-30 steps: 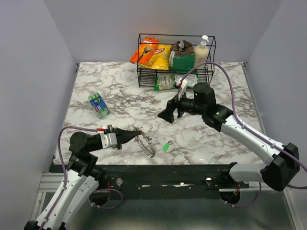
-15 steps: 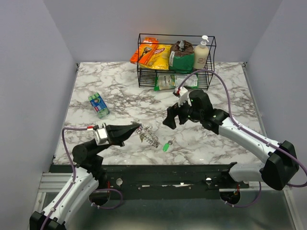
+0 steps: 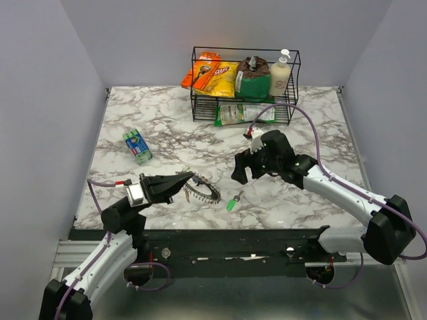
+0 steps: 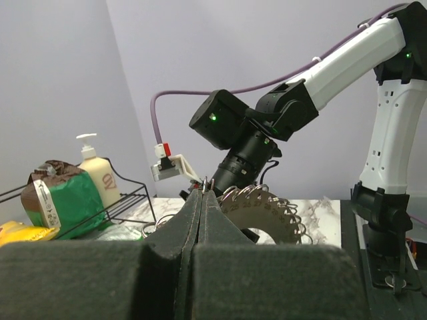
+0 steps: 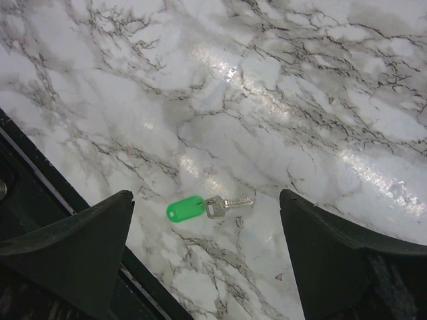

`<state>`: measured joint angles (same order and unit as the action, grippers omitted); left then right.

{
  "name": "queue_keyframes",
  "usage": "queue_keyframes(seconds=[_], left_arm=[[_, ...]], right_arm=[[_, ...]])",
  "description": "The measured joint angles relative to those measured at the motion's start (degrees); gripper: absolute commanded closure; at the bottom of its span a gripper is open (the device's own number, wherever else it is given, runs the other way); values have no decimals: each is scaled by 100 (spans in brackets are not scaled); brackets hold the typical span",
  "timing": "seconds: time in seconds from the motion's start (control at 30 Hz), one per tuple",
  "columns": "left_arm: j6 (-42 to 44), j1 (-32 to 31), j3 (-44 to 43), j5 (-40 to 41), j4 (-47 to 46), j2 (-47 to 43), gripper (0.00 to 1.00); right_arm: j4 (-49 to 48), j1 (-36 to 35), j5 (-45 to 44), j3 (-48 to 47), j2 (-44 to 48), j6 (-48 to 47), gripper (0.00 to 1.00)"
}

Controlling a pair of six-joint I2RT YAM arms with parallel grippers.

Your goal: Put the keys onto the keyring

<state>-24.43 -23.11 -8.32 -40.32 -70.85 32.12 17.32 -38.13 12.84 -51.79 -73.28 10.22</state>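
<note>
The robot's right gripper needs to close on the small wire ring (image 3: pixel 235 199) (image 5: pixel 202 205) that links the metal key to its green plastic tag.
My left gripper (image 3: pixel 189 178) is shut on the keyring (image 3: pixel 202 191), a grey toothed metal disc with wire loops, and holds it well above the table near the front edge. In the left wrist view the keyring (image 4: pixel 267 212) shows beyond the closed fingertips (image 4: pixel 202 193), one wire loop pinched between them. A key with a green plastic tag (image 3: pixel 232 202) lies flat on the marble to the right of the keyring. My right gripper (image 3: pixel 241 170) is open and empty, hovering above the key. In the right wrist view the key (image 5: pixel 203 208) lies between the wide-open fingers (image 5: pixel 73 240). Another key, brass-coloured, hangs from the keyring just below my left gripper's fingertips.
A black wire rack (image 3: pixel 245 83) with snack bags, a green pouch and a soap bottle stands at the back. A green-blue pack (image 3: pixel 137 146) lies at the left. The table's front edge (image 3: pixel 200 228) is close below the key.
My left gripper has lifted the keyring a little higher and turned it more level. My right gripper has come down and toward the front, closer to the green-tagged key.
</note>
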Motion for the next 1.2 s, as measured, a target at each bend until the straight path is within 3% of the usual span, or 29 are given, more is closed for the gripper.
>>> queue_keyframes(seconds=[0.17, 0.57, 0.77, 0.97, 1.2], left_arm=[[-26, 0, 20, -31, -186, 13, 100], [107, 0, 7, -92, -17, -319, 100], [111, 0, 7, -105, 37, -358, 100], [109, 0, 7, -107, 52, -363, 100], [107, 0, 7, -105, 131, -374, 100]], right_arm=[[216, 0, -138, 0, -35, 144, 6], [540, 0, -120, -4, -710, 632, 25], [632, 0, 103, -39, -1202, 898, 26], [636, -9, 310, -151, -1517, 1049, 34], [629, -57, 505, -262, -1805, 1174, 53]])
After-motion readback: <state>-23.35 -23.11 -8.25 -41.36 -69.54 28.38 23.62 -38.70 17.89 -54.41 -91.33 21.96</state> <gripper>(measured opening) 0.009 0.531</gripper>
